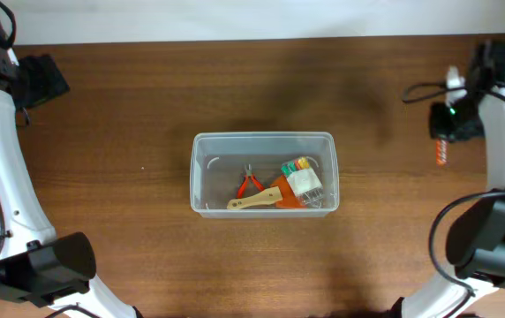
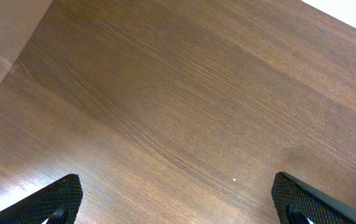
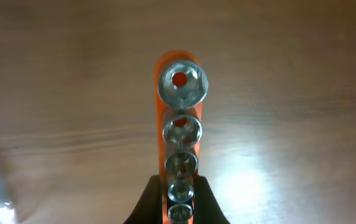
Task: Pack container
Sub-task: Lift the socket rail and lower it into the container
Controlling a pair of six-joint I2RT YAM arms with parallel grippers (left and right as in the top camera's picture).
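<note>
My right gripper needs to handle the orange socket rail, now held above the table. It will put the rail down in the container (image 1: 289, 187) between the red pliers and the pale pack.
The clear plastic container (image 1: 263, 173) stands at the table's middle, holding small red pliers (image 1: 250, 183), a wooden-handled tool (image 1: 254, 202) and a pale pack with coloured bits (image 1: 303, 181). My right gripper (image 3: 178, 202) is shut on an orange socket rail (image 3: 179, 118) carrying several metal sockets, held above the table at the far right; the rail shows in the overhead view (image 1: 441, 152) below the wrist. My left gripper (image 2: 178, 202) is open and empty over bare wood; in the overhead view only its arm shows at the far left.
The brown wooden table (image 1: 146, 97) spreads around the container. A black cable (image 1: 416, 88) hangs by the right arm. The table's left edge (image 2: 16, 62) shows in the left wrist view.
</note>
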